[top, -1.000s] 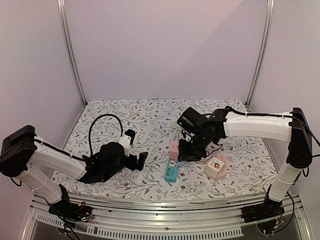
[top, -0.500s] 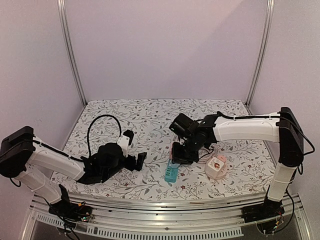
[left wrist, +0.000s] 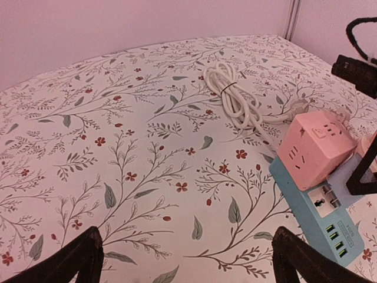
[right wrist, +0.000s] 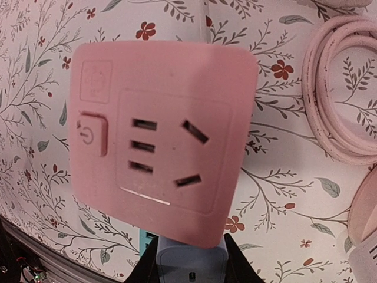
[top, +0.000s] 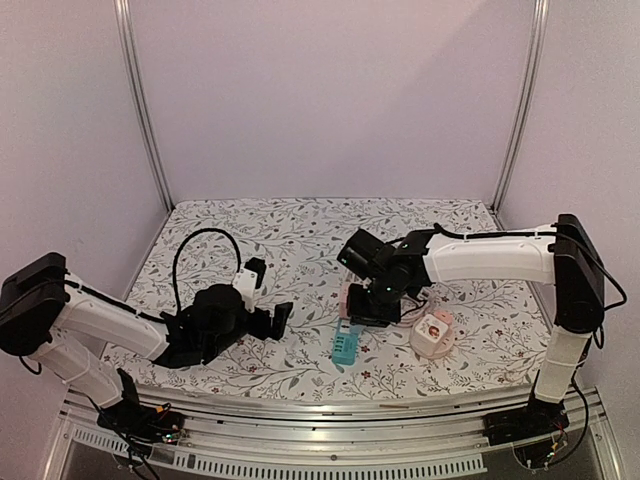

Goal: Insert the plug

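Note:
The robot's right gripper, now holding the plug at the pink cube socket's near side (top: pixel 379 323), needs to release it at that same side, a little farther toward the second pale pink cube.
My right gripper (right wrist: pixel 189 257) is shut on a pale grey-blue plug (right wrist: pixel 187 268), held between its black fingers at the bottom of the right wrist view. The plug's front end is hidden behind the pink cube socket (right wrist: pixel 168 138), which fills that view with its slots facing the camera. The cube (top: pixel 350 298) sits at the far end of the teal power strip (top: pixel 346 343), with the right gripper (top: pixel 372 303) at the cube's near side. My left gripper (top: pixel 281 318) hangs open and empty over bare cloth, left of the strip (left wrist: pixel 321 215) and the cube (left wrist: pixel 312 150).
A coiled white cable (left wrist: pixel 232 97) lies behind the cube. A second pale pink cube with a picture on it (top: pixel 433 333) stands right of the strip. A black cable loop (top: pixel 195 250) and a white camera mount are fixed to the left arm. Metal posts stand at the back corners.
The right arm has swung a little to the left and closed in on the pink cube, with the plug still in its grip. The left arm has barely moved.

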`<state>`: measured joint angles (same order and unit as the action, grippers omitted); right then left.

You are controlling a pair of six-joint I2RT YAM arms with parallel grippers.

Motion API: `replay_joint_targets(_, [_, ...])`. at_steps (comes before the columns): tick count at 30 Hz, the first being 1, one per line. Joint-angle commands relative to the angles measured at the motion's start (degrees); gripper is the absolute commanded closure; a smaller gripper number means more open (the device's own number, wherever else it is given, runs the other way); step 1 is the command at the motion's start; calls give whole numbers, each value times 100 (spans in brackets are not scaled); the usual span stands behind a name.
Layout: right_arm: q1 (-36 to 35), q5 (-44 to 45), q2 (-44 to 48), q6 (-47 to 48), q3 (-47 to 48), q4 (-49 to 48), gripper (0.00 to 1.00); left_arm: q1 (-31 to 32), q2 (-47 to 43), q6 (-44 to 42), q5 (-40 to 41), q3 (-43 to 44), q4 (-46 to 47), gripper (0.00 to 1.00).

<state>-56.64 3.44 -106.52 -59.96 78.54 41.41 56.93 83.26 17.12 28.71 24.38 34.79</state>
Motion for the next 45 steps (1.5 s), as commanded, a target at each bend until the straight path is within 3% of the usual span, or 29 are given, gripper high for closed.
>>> replay_joint_targets(1, [-38, 46, -201, -48, 148, 211, 100, -103, -29, -32, -67, -91, 116, 1])
replay_joint_targets(14, [172, 164, -66, 334, -12, 1387, 100, -103, -135, -19, -32, -171, 112, 1])
replay_joint_targets(23, [235, 17, -498, 1177, 633, 2164, 100, -112, -76, -65, 13, -171, 160, 1])
replay_joint_targets(45, [47, -181, -1454, 1601, 1487, 2491, 100, -225, -88, -120, -14, -294, 318, 1])
